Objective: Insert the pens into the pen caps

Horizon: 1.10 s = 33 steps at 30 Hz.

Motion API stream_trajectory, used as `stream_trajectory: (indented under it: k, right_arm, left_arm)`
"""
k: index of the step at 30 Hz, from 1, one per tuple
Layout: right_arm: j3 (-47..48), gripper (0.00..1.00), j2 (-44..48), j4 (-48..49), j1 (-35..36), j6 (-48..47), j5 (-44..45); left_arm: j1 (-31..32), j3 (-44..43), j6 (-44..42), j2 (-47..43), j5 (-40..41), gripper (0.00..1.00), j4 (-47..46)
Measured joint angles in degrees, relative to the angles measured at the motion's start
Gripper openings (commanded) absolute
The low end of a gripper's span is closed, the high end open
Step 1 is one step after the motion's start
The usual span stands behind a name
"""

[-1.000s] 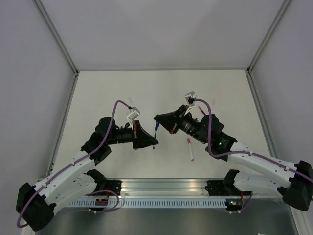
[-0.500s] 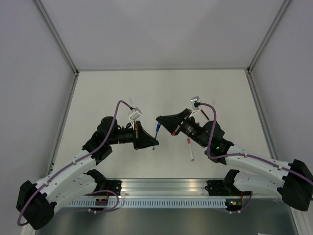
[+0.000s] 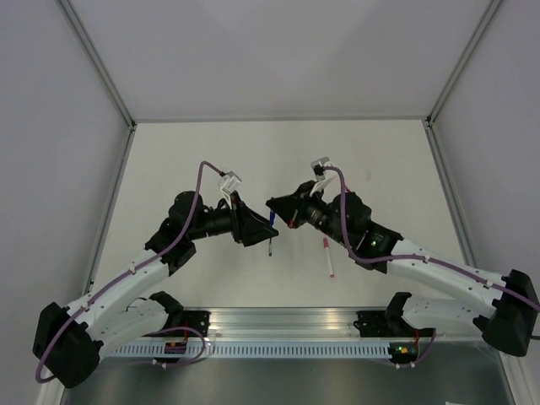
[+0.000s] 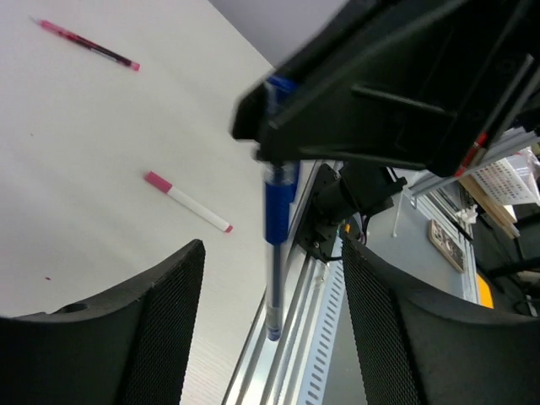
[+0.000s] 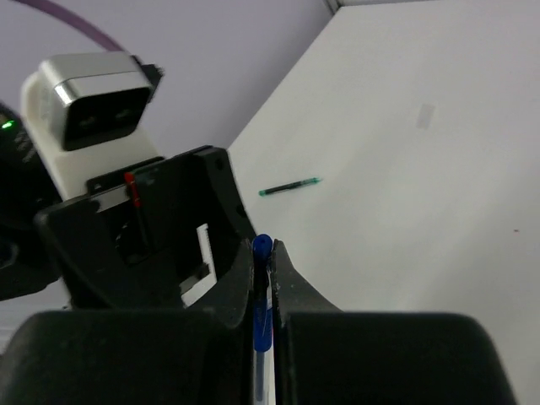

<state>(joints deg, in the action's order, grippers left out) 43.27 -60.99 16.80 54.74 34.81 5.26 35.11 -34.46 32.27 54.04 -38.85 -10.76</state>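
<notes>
My right gripper is to let go of the capped blue pen on the table [image 3: 309, 260] beside the white pen with reddish ends.
The blue pen [image 3: 270, 234] hangs point-up in the air between the two arms, its blue cap [image 5: 261, 246] seated on its upper end. My right gripper [image 5: 263, 253] is shut on that cap, with the pen's barrel [image 4: 272, 287] dangling below it. My left gripper [image 4: 270, 278] stands open around the barrel, and its meshed fingers [image 4: 126, 337] are well clear of it on both sides. In the top view the left gripper [image 3: 255, 229] sits just left of the pen and the right gripper [image 3: 275, 208] just above it.
A white pen with reddish ends [image 3: 327, 257] lies on the table below the right arm, also in the left wrist view as the white pen [image 4: 187, 201]. A red pen [image 4: 84, 42] lies farther off. A green pen [image 5: 289, 186] lies on the table. The metal rail [image 3: 278, 321] runs along the near edge.
My left gripper has opened and let go of the blue pen's barrel. The pen now hangs from the right gripper alone. Both wrists have shifted slightly.
</notes>
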Motion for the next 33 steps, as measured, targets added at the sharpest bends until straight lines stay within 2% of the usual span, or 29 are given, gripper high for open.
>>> stream_trajectory:
  k: [5, 7, 12, 14, 19, 25, 27, 28, 31, 33]
  right_arm:
    - [11.19, 0.0, -6.23, -12.33, -4.98, -4.13, 0.35]
    - [12.22, 0.0, -7.58, -15.21, -8.22, -4.7, 0.42]
    - [9.94, 0.0, -12.5, -20.33, -12.31, -4.85, 0.37]
    - [7.26, 0.0, -15.72, -21.42, -12.37, -4.81, 0.39]
    - [0.98, 0.0, -22.1, -25.73, -12.37, -4.28, 1.11]
    - [-1.03, 0.01, -23.74, -26.6, -12.37, -3.48, 2.82]
    - [-1.44, 0.09, -24.3, -26.05, -12.37, -3.04, 3.74]
    - [-1.7, 0.19, -24.63, -25.94, -12.37, -2.75, 4.2]
    - [-2.25, 0.36, -25.35, -25.86, -12.37, -2.03, 5.86]
    - [-2.36, 0.38, -25.53, -26.16, -12.37, -1.81, 7.19]
  left_arm:
    - [-0.37, -0.61, -0.22, -1.07, 1.88, 0.86, -0.46]
    - [-0.37, 0.17, -0.44, -1.11, 2.4, 0.88, -0.55]
    - [-0.37, 3.08, -1.6, 0.76, 6.54, 0.93, 1.16]
    - [-0.37, 3.37, -2.14, 3.19, 10.16, 1.0, 2.64]
    - [-0.39, 3.39, -2.84, 8.72, 17.4, 1.0, 5.9]
    - [-0.39, 3.39, -3.43, 9.31, 22.71, 1.0, 8.79]
    - [-0.39, 3.39, -3.5, 9.03, 24.0, 1.0, 9.18]
    - [-0.39, 3.39, -3.54, 8.76, 24.76, 1.0, 9.4]
    - [-0.39, 3.39, -3.74, 7.43, 26.88, 1.0, 10.01]
    - [-0.39, 3.45, -3.82, 6.45, 28.15, 1.0, 10.51]
